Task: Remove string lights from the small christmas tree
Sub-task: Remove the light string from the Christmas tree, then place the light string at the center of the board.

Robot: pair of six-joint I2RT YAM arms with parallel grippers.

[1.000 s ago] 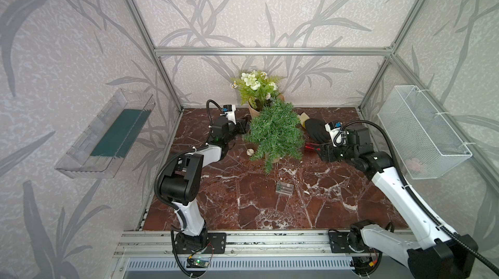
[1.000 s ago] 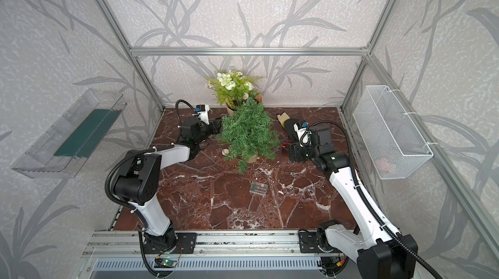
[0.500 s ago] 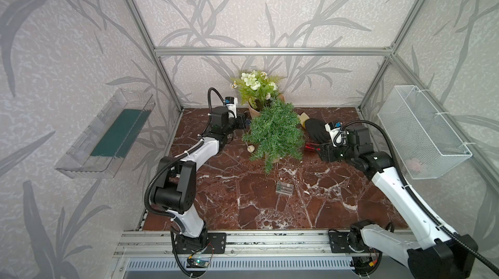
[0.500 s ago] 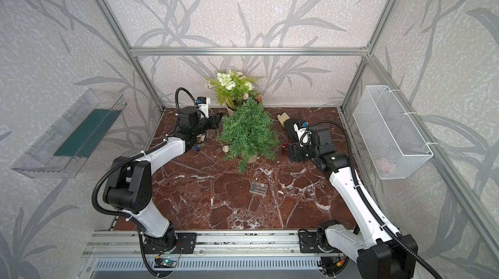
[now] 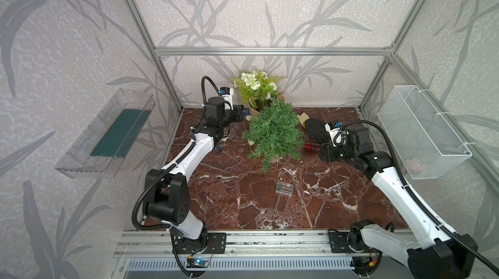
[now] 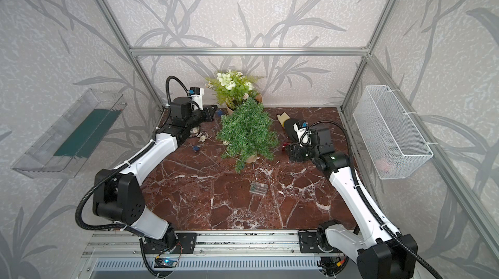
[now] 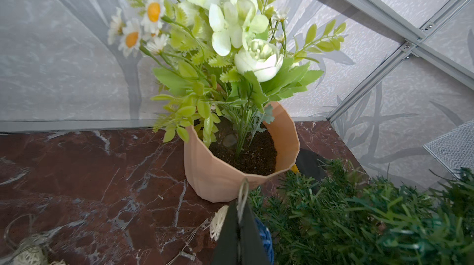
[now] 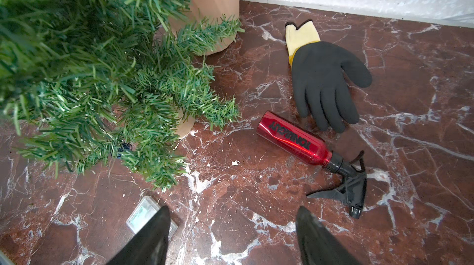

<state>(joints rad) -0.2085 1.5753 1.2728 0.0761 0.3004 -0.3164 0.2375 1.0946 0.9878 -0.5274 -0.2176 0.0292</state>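
The thin wire will be put down on the floor (image 5: 245,183) next to the clear battery box, on the side of my left gripper.
The small christmas tree (image 5: 274,132) (image 6: 247,132) stands mid-floor, dark green on a beige base. My left gripper (image 7: 241,207) (image 5: 243,113) is at the tree's back left, by the flower pot, shut on a loop of the string lights' pale wire (image 7: 243,190). A cream ball (image 7: 218,222) and a blue ball (image 7: 264,235) hang beside its fingers. More balls (image 6: 202,137) lie on the floor under the left arm. The clear battery box (image 5: 284,188) (image 8: 143,215) lies in front of the tree. My right gripper (image 8: 232,210) (image 5: 320,150) hovers open and holds nothing, right of the tree.
A potted plant with white flowers (image 5: 258,88) in a peach pot (image 7: 218,174) stands against the back wall. A black and yellow glove (image 8: 323,84) and a red spray bottle (image 8: 295,139) lie right of the tree. A wire basket (image 5: 421,132) and a clear tray (image 5: 108,134) hang on the side walls.
My left arm has stretched out and carried its shut gripper up and back, from the tree's left side toward the flower pot, with the wire in it. The right arm has not moved.
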